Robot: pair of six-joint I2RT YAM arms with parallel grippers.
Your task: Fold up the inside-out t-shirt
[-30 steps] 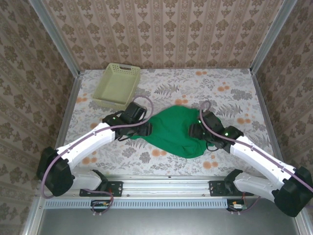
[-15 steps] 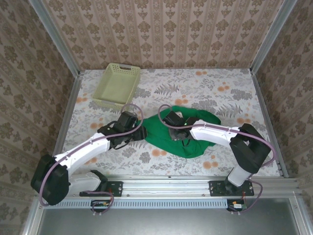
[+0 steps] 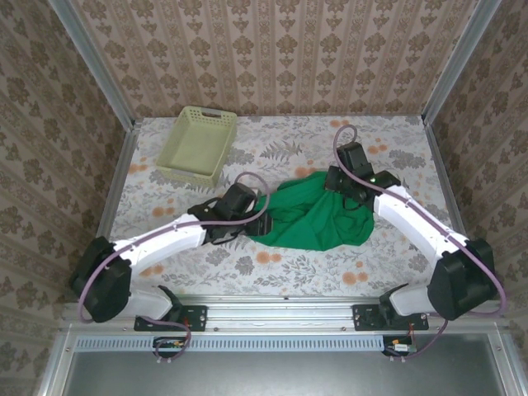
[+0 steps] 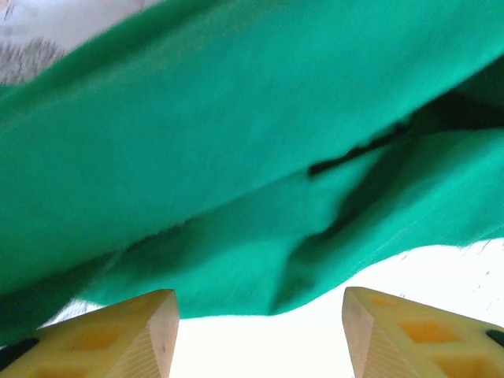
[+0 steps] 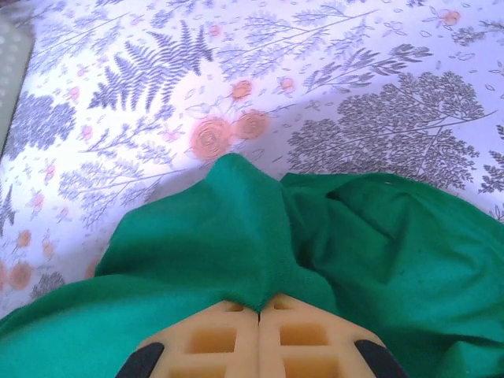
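Note:
Next, my right gripper releases its hold on the raised fold over the middle of the green t-shirt (image 3: pixel 299 216), at the place that is closer to my left gripper.
The inside-out t-shirt (image 3: pixel 318 224) lies crumpled in a bright green heap at the middle of the table. My right gripper (image 3: pixel 334 188) is at the shirt's far right edge, and in the right wrist view it (image 5: pixel 259 309) is shut on a raised fold of the green cloth (image 5: pixel 236 228). My left gripper (image 3: pixel 257 214) sits low at the shirt's left edge. Seen from the left wrist, it (image 4: pixel 258 298) is open, with the cloth's hem (image 4: pixel 236 268) just beyond the fingertips (image 4: pixel 161 311) and nothing between them.
A pale yellow-green lattice basket (image 3: pixel 198 144) stands at the back left. Patterned walls and metal posts close in the floral tabletop (image 3: pixel 388 157). The rail with both arm bases runs along the near edge.
My right gripper has shut on the shirt and swung from its left-middle to the back right, pulling cloth with it. The left gripper has slid a little to the right, staying open.

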